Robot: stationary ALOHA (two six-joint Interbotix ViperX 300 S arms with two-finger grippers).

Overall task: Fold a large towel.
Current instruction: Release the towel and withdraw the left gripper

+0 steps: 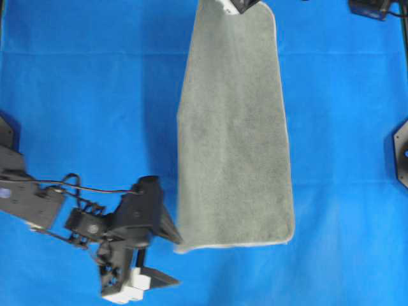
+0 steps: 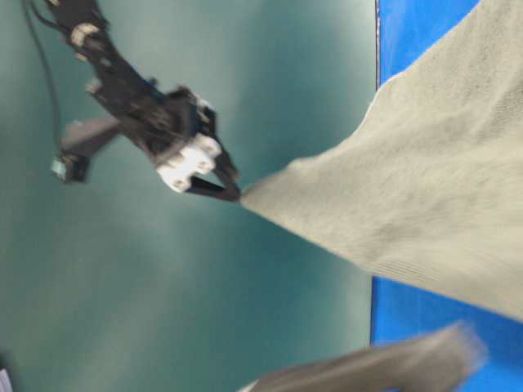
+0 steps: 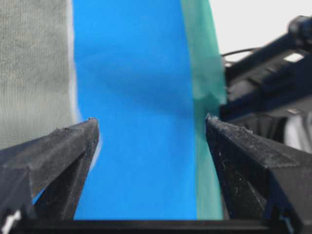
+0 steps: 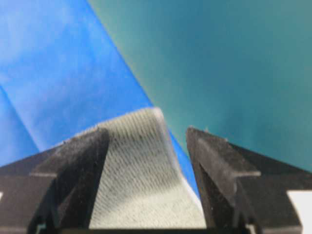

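Note:
Next, I will close my right gripper on the large towel's far corner (image 1: 265,6) (image 4: 157,114), diagonally across from the towel's near corner at my left gripper.
The large towel (image 1: 233,140) lies as a long grey-green strip down the middle of the blue sheet (image 1: 95,95), pale hem along its right and near edges. My left gripper (image 1: 178,261) stands open at the towel's near-left corner, one fingertip just touching that corner. In the left wrist view the gripper (image 3: 152,124) frames bare blue sheet, with the towel (image 3: 29,68) off to the left. My right gripper (image 1: 239,5) is at the far end, mostly cut off. It stands open (image 4: 147,129) around a raised towel corner (image 4: 141,175). The table-level view shows that corner (image 2: 270,188) peaked at the gripper (image 2: 231,186).
Black mounts sit at the right edge (image 1: 401,150) and top right corner (image 1: 370,7). A teal backdrop (image 2: 270,82) stands beyond the sheet. Dark arm hardware (image 3: 273,73) fills the right of the left wrist view. A blurred grey strip (image 2: 384,363) crosses the bottom of the table-level view.

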